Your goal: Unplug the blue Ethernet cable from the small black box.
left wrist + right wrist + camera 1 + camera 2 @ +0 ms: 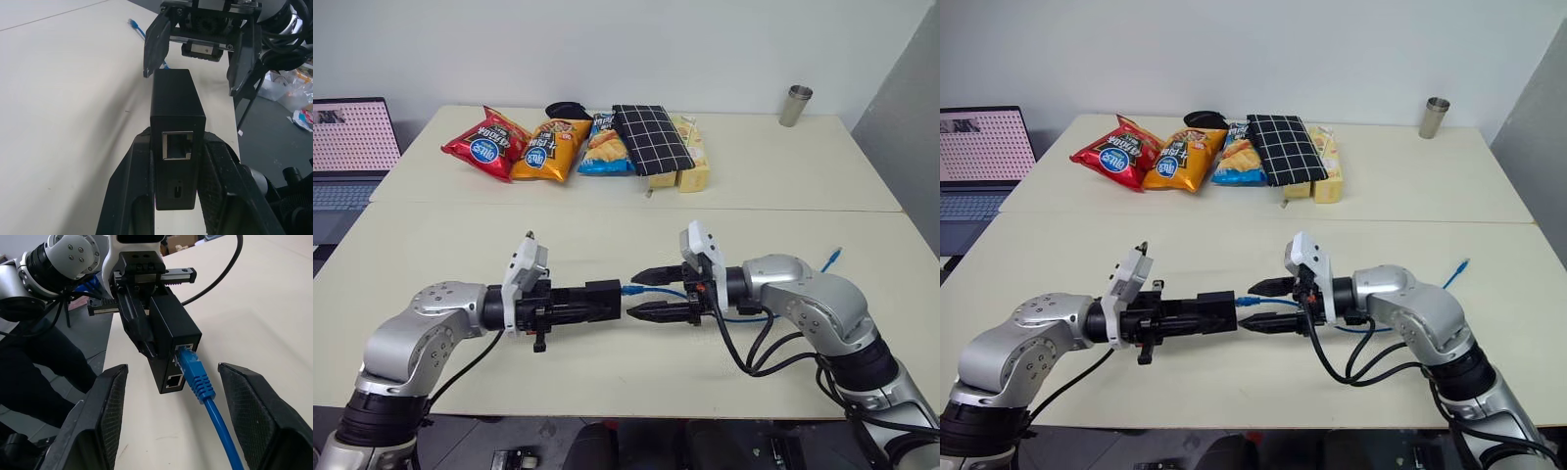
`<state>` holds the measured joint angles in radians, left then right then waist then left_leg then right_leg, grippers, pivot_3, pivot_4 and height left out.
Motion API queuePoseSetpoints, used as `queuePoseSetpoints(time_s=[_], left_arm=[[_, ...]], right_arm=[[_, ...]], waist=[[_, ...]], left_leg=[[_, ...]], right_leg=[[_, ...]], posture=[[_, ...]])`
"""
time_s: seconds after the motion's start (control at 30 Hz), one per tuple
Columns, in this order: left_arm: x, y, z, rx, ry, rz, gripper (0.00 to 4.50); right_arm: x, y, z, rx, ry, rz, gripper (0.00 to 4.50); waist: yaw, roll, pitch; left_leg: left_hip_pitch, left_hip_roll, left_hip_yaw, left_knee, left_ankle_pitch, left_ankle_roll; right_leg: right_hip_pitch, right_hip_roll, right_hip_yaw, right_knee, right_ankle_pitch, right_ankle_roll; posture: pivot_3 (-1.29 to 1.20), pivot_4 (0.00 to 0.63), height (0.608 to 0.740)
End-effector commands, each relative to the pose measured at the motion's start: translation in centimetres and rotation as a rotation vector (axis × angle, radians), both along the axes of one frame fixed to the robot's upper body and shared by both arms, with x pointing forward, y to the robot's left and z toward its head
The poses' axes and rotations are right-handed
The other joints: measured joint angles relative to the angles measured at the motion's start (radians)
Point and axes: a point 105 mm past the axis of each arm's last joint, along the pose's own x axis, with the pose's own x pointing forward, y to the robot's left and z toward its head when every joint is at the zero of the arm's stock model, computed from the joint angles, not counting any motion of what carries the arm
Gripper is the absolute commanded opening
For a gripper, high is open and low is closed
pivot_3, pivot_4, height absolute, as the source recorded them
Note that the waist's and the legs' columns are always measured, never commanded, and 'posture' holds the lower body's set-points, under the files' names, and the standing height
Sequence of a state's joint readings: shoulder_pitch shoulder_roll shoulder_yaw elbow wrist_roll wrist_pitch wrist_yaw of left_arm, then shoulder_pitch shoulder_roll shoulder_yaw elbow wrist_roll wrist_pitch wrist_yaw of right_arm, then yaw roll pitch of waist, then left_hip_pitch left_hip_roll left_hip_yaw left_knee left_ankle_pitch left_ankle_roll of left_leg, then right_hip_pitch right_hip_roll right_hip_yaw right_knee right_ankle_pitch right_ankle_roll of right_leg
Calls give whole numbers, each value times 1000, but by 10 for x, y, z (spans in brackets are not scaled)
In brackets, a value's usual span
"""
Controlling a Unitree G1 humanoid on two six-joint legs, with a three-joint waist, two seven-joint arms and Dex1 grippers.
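Note:
My right gripper will line up with the cable's plug, which slants between its open fingers, and pinch the plug's sides [190, 363] close to the box before pulling.
My left gripper [607, 300] is shut on the small black box [176, 112], holding it level above the table's front half with its pads [131, 196] on the box's two sides. The blue Ethernet cable [195, 372] is plugged into the box's face on the side toward my right gripper [629, 295]. That gripper is open, with one finger [100, 416] on each side of the plug and not touching it. The cable runs on under the right wrist, and its free end [832, 258] lies on the table at the right. An empty port shows on the box's other face.
At the back of the table lie a red snack bag [486, 145], an orange one [548, 150], a blue one [603, 145], a black checked pouch [650, 139] and a yellow pack [692, 157]. A metal cup [794, 105] stands far right, a laptop [350, 147] at the left.

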<state>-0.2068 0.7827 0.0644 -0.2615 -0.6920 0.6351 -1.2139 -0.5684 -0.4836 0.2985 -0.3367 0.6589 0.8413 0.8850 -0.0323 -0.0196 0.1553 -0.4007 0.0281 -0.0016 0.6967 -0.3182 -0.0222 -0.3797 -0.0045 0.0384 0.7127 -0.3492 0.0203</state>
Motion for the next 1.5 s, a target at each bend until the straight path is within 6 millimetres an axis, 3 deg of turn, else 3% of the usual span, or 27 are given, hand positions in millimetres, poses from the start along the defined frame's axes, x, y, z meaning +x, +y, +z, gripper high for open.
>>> queuePoseSetpoints(time_s=[0.03,0.33,0.8,1.07,1.5], left_arm=[[-3,-4,8,9,-52,-39,783],[-4,-5,7,14,-59,-45,783],[-11,-8,3,40,-67,-91,783],[-21,-10,-9,96,-81,-159,783],[-15,-4,-9,82,-80,-114,783]], right_arm=[[2,2,10,33,-6,4,3110],[3,6,6,23,5,23,3110],[2,7,1,-19,-21,55,53],[1,4,1,-42,-4,91,25],[2,-7,-8,-87,16,83,25]], waist=[[0,0,0],[0,0,0],[0,0,0],[0,0,0],[0,0,0]], left_leg=[[0,0,0,0,0,0],[0,0,0,0,0,0],[0,0,0,0,0,0],[0,0,0,0,0,0],[0,0,0,0,0,1]], right_leg=[[0,0,0,0,0,0],[0,0,0,0,0,0],[0,0,0,0,0,0],[0,0,0,-1,0,0],[0,0,0,-1,0,0]], posture=[[0,150,740],[0,150,740],[0,150,740],[0,150,740],[0,150,740]])
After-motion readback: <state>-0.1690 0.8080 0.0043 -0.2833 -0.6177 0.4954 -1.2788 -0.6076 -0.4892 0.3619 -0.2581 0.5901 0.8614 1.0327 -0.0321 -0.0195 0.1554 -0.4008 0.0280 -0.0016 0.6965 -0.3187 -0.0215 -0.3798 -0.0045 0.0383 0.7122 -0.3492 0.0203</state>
